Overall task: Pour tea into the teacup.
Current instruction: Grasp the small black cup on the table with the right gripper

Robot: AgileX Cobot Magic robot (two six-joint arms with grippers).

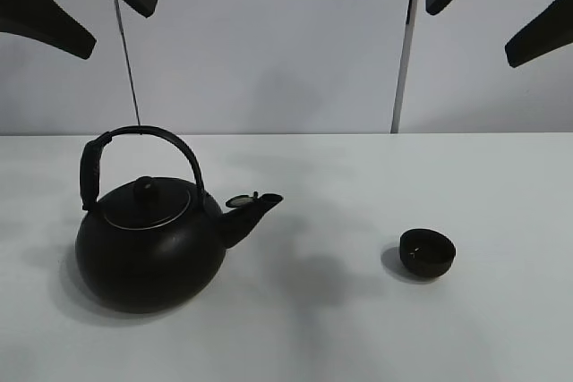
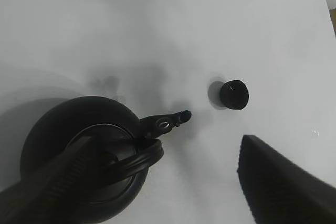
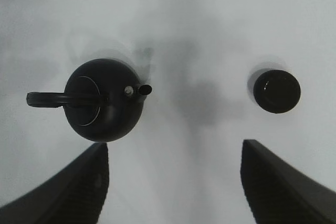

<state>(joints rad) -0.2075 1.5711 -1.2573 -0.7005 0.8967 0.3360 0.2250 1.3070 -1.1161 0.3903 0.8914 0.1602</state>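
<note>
I will close my right gripper on the outer sides (image 1: 424,258) (image 3: 277,92) of the small black teacup, with its fingers spanning the teacup from outside.
A large black round-bellied kettle (image 1: 152,243) with an arched handle stands on the left of the white table, its spout pointing right toward the teacup (image 1: 427,252). The teacup is a small matte black bowl-like cup, upright on the right, well apart from the spout. My left gripper (image 1: 116,29) hangs open high above the kettle, holding nothing. My right gripper (image 1: 470,33) hangs open high above the cup's side, also empty. The left wrist view looks down on the kettle (image 2: 79,150) and teacup (image 2: 234,94). The right wrist view shows the kettle (image 3: 105,100) and teacup (image 3: 276,91) beyond its fingertips, the kettle at left and the teacup at right.
The white table (image 1: 358,328) runs back to a pale wall. A thin dark rod (image 1: 128,60) rises behind the kettle, and a vertical grey strip (image 1: 405,42) runs down the wall right of centre.
</note>
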